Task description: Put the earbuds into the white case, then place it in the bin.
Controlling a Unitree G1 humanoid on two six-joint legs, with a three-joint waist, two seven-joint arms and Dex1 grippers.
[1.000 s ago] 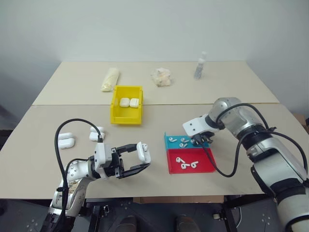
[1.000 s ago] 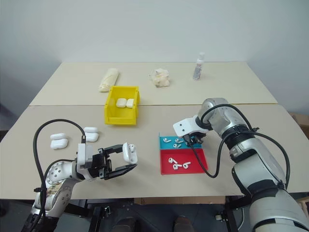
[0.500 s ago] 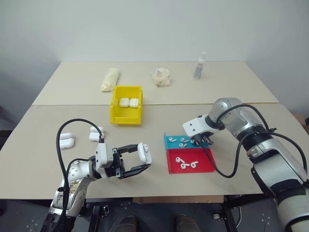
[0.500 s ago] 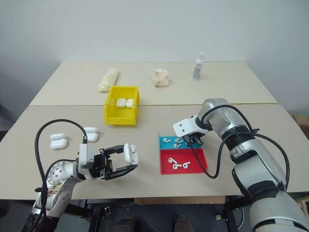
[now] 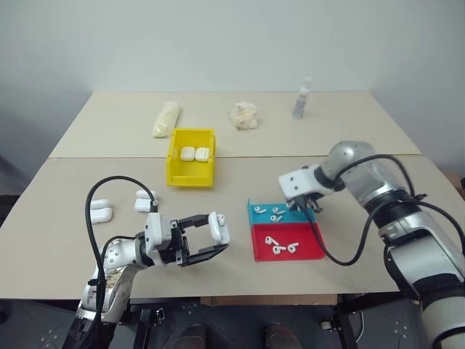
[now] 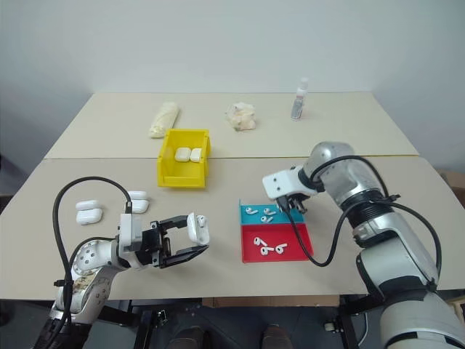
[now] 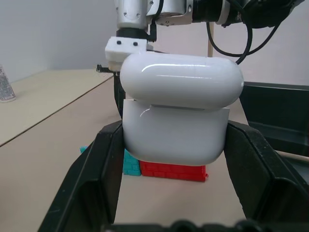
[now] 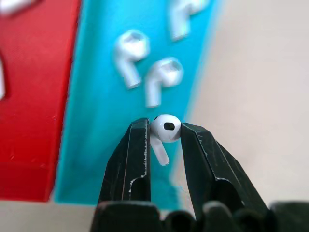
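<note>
Next, my right gripper releases the earbud in the white case's empty slot point(image 5: 255, 175), between the yellow bin and the teal tray.
My left gripper point(image 5: 212, 236) hovers near the table's front left, shut on a white case point(image 7: 178, 116) whose lid stands open. My right gripper point(image 8: 164, 130) is shut on one earbud point(image 8: 165, 128) and hangs just above the teal tray point(image 5: 256, 213). More earbuds point(image 5: 276, 214) lie in that tray, and others point(image 5: 280, 246) in the red tray point(image 5: 305, 252) in front of it. The yellow bin point(image 5: 190, 179) stands at the table's middle left with two white cases point(image 5: 195, 153) inside.
Several spare white cases point(image 5: 100, 211) lie on the table at the left. At the back stand a small bottle point(image 5: 301, 99), a crumpled white wad point(image 5: 243, 116) and a pale yellow bag point(image 5: 166, 118).
My right gripper has lifted off the teal tray with an earbud pinched between its fingers. The left gripper and its case have stayed put.
</note>
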